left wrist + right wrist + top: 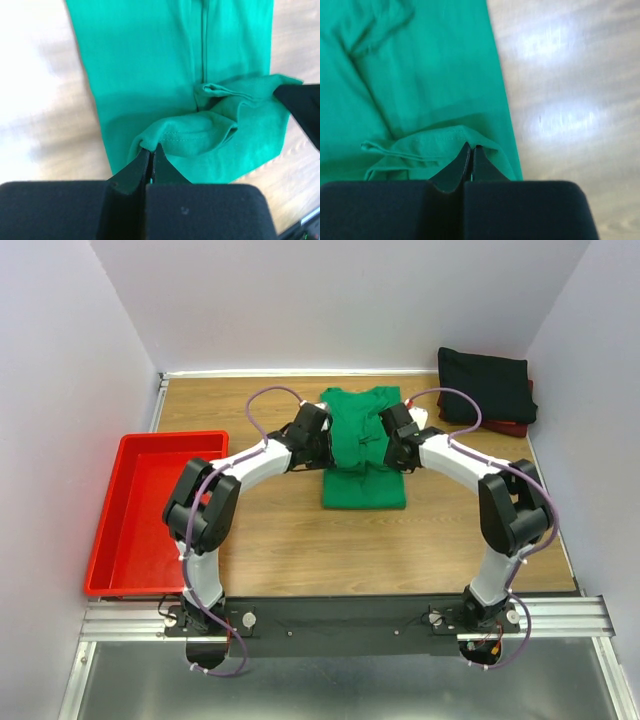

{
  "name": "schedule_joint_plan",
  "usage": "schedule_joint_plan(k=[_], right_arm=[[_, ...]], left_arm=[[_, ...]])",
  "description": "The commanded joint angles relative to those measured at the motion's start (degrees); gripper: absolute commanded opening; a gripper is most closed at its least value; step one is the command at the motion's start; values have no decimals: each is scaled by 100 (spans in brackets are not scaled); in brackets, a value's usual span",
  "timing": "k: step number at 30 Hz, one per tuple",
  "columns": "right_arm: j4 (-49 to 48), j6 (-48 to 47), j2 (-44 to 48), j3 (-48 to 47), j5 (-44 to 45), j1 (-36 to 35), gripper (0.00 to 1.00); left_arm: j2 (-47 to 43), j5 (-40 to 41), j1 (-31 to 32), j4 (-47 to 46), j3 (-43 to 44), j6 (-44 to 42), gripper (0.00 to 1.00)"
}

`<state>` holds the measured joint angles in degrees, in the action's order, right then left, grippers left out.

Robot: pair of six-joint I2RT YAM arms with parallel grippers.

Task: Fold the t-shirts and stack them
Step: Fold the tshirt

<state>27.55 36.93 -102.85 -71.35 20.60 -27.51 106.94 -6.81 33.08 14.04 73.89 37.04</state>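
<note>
The lifted hem of the green t-shirt sags and curls in the middle, so next I lay it down farther outward and then take hold of the shirt's far end (138, 142) with my left gripper.
The bright green t-shirt (363, 475) lies lengthwise in the middle of the table, partly folded. My left gripper (322, 436) is shut on its hem at the left edge and holds the cloth lifted (150, 146). My right gripper (392, 438) is shut on the hem at the right edge (472, 146). The lifted fold hangs between both grippers over the shirt's middle. The black t-shirt (487, 385) lies folded at the back right on top of the dark red t-shirt (512, 426), of which only an edge shows.
A red plastic tray (150, 510) stands at the left edge of the wooden table (280, 540). White walls close off the back and both sides.
</note>
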Motion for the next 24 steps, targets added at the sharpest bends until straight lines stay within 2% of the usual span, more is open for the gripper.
schedule_joint_plan(k=[1, 18, 24], right_arm=[[-435, -133, -341, -388, -152, 210, 0], [-584, -221, -1044, -1170, -645, 668, 0], [-584, -221, -1194, -1267, -733, 747, 0]], left_arm=[[398, -31, -135, 133, 564, -91, 0], [1259, -84, -495, 520, 1777, -329, 0], [1462, -145, -557, 512, 1910, -408, 0]])
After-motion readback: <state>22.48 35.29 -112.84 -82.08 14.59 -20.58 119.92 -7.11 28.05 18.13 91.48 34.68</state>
